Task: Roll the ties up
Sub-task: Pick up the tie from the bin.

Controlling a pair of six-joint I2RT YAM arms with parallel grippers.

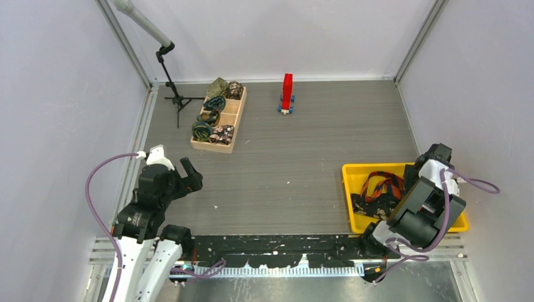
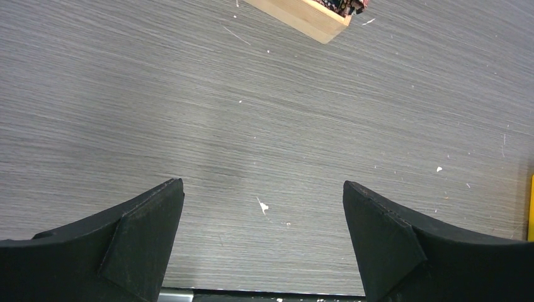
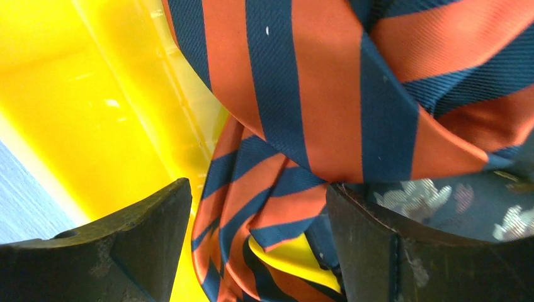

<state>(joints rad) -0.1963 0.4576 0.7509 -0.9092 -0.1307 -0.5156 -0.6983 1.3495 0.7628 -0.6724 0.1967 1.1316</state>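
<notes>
My left gripper will next grab the striped tie by its looped band (image 1: 367, 184), after my right gripper takes it out of the yellow bin.
An orange tie with dark blue stripes (image 3: 327, 94) lies crumpled in the yellow bin (image 3: 82, 113) on top of a dark floral tie (image 3: 441, 201). My right gripper (image 3: 258, 187) is down in that bin, open, with folds of the striped tie lying between its fingers but not pinched. From above, the striped tie (image 1: 381, 185) shows in the bin (image 1: 346, 182) beside my right gripper (image 1: 412, 176). Over bare table at the left, my left gripper (image 2: 261, 185) (image 1: 194, 176) hangs wide open and empty.
A wooden divided box (image 1: 214, 148) at the back left holds several rolled ties (image 1: 203, 131); its corner (image 2: 302, 16) shows in the left wrist view. A red toy block on blue wheels (image 1: 287, 93) stands at the back centre. A small tripod (image 1: 173, 88) stands in the back left corner.
</notes>
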